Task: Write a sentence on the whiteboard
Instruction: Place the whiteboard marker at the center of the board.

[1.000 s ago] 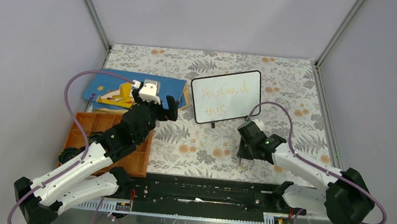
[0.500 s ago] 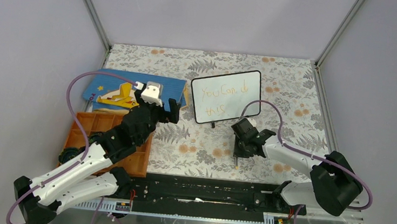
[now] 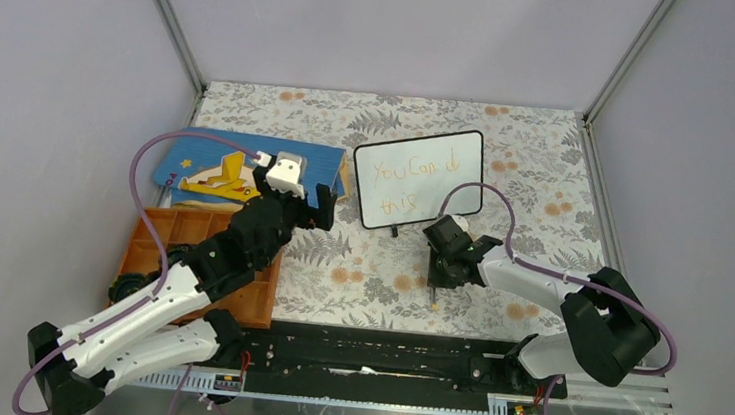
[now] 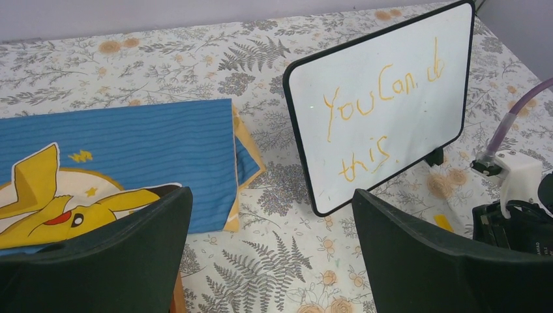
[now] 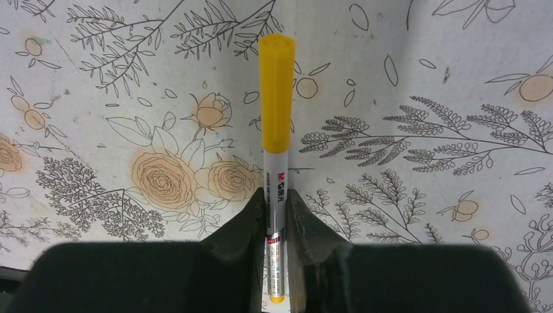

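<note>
Next, I release the marker from my right gripper on the floral cloth (image 3: 426, 276) (image 5: 248, 151), next to the orange flowers and in front of the whiteboard. The marker is now just in front of the board.
The whiteboard (image 3: 416, 177) stands on its feet at the back middle, tilted. It also shows in the left wrist view (image 4: 404, 137). The sentence (image 3: 412, 174) in orange reads "You Can do this" in two lines (image 4: 378, 104). My right gripper (image 3: 441, 271) is just in front of the board and points down at the table. It is shut on a marker (image 5: 276, 124) with a silver barrel and its yellow cap on; the plain end is close above the cloth (image 3: 433, 294). My left gripper (image 3: 295, 204) is open and empty, to the left of the board (image 4: 270, 208).
A folded blue cloth with a yellow cartoon figure (image 3: 247, 162) lies at the back left, also in the left wrist view (image 4: 124, 143). An orange compartment tray (image 3: 169, 225) sits at the front left under my left arm. Grey walls close in the floral-cloth table (image 3: 548, 163).
My right gripper has moved left with the marker, nearer the board's front. My left arm has hardly moved. The writing looks the same.
</note>
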{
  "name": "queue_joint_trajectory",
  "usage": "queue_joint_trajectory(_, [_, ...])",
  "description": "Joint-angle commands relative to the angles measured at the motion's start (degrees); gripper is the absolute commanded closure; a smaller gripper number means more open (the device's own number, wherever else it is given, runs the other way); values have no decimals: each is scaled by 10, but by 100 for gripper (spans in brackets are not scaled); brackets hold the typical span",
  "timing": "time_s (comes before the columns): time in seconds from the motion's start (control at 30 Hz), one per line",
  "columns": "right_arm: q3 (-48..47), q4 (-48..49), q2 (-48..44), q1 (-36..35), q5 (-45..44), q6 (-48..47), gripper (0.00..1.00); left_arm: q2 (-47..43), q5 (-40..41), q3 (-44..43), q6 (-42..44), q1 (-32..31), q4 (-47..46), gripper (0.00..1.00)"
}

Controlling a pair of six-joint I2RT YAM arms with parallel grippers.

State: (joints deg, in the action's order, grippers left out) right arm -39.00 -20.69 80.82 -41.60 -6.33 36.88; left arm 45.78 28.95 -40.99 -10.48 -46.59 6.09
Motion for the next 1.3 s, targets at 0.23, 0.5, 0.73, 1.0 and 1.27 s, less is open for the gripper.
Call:
queue_joint_trajectory(0.23, [5, 26, 21, 2, -8, -6, 92, 7, 10, 7, 13, -9, -35, 1])
queue_joint_trajectory(0.5, [21, 30, 21, 2, -5, -2, 84, 12, 10, 7, 15, -10, -36, 1])
queue_joint_trajectory(0.73, [33, 32, 19, 2, -4, 1, 84, 15, 11, 7, 15, -11, -36, 1])
queue_joint_trajectory(1.0, [43, 35, 16, 2, -3, 4, 79, 13, 10, 7, 15, -13, -35, 1])
queue_joint_trajectory(1.27, [53, 43, 12, 2, -8, 16, 73, 12, 11, 6, 13, -14, -34, 1])
